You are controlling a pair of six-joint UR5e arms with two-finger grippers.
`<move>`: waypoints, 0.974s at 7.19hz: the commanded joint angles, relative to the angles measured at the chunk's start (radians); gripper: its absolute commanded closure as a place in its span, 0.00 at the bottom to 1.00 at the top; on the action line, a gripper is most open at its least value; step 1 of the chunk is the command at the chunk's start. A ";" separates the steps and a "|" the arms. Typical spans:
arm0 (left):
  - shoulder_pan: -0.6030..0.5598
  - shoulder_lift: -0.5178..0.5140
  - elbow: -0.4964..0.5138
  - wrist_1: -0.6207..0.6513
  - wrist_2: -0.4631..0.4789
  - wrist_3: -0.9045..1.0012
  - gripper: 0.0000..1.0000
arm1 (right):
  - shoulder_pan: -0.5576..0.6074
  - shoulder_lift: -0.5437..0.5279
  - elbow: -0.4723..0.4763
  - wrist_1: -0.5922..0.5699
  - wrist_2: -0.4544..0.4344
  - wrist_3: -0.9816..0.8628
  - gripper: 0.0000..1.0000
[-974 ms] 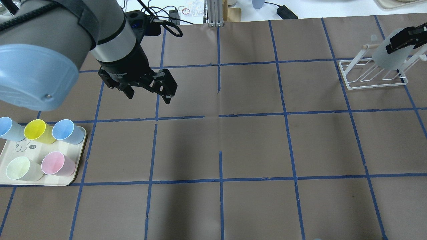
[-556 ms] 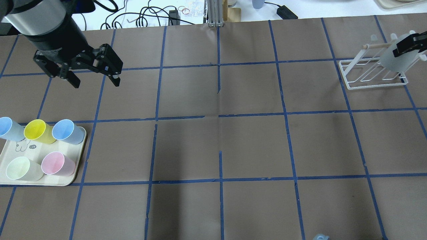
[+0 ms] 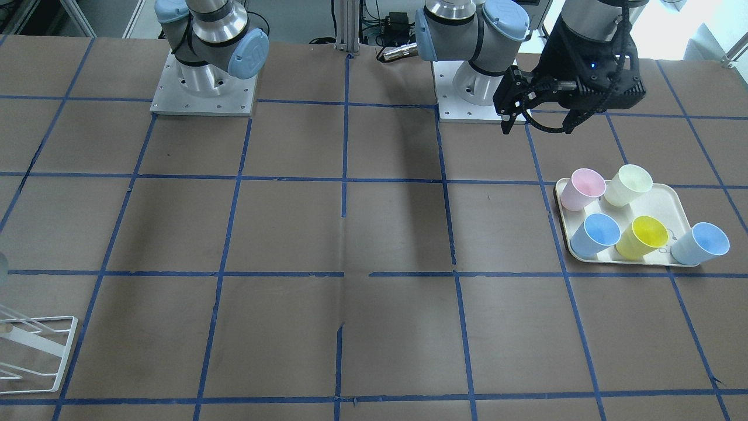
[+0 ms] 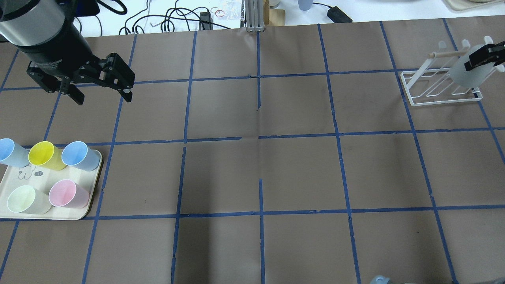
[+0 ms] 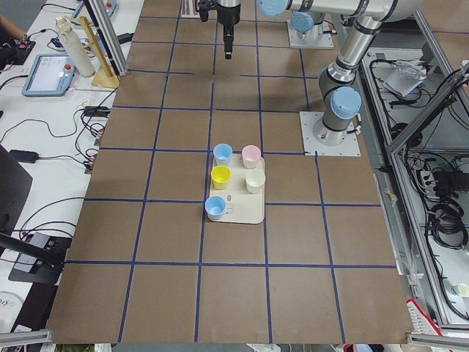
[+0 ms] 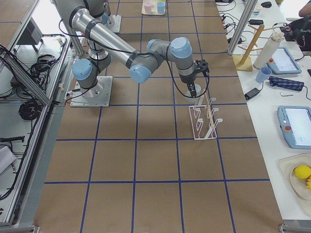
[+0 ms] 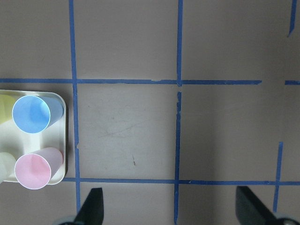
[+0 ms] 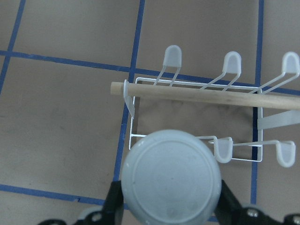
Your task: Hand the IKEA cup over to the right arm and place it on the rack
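The robot's right gripper should release the grey IKEA cup on the white wire rack's end front peg (image 3: 18, 298) (image 8: 161, 148), next to the wooden bar.
The grey IKEA cup (image 4: 470, 73) is upside down, its base facing the right wrist camera (image 8: 171, 180). My right gripper (image 4: 483, 58) is shut on it, with a finger (image 8: 114, 202) on each side, and holds it over the white wire rack (image 4: 436, 87) at its right end. The cup covers one front prong in the right wrist view; I cannot tell if it touches the rack (image 8: 197, 86). My left gripper (image 4: 101, 96) is open and empty above the table at the far left, its fingertips (image 7: 93, 206) wide apart.
A cream tray (image 4: 33, 178) at the front left holds two light blue cups (image 4: 79, 154), a yellow cup (image 4: 44, 154), a pale cream cup (image 4: 23, 199) and a pink cup (image 4: 67, 193). Cables lie beyond the table's far edge.
My left arm has swung away to the left, still open. My right gripper has carried the grey cup slightly right over the rack.
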State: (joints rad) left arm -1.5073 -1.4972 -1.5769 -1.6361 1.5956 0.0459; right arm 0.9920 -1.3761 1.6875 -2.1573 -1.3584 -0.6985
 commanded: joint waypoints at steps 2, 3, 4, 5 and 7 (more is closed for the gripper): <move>-0.018 0.014 -0.059 0.059 -0.002 0.011 0.00 | 0.004 0.015 0.001 -0.015 0.001 0.008 0.92; -0.016 -0.004 -0.026 0.056 -0.003 0.009 0.00 | 0.005 0.032 0.001 -0.015 0.001 0.010 0.92; -0.017 -0.008 -0.029 0.055 -0.003 0.008 0.00 | 0.007 0.038 0.000 -0.018 0.001 0.011 0.92; -0.019 -0.009 -0.028 0.055 -0.008 0.005 0.00 | 0.008 0.045 0.001 -0.035 0.001 0.020 0.91; -0.024 -0.008 -0.035 0.068 -0.011 -0.001 0.00 | 0.010 0.063 0.001 -0.042 0.001 0.022 0.91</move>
State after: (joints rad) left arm -1.5274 -1.5046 -1.6066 -1.5775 1.5869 0.0502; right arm 1.0007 -1.3275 1.6887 -2.1917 -1.3576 -0.6788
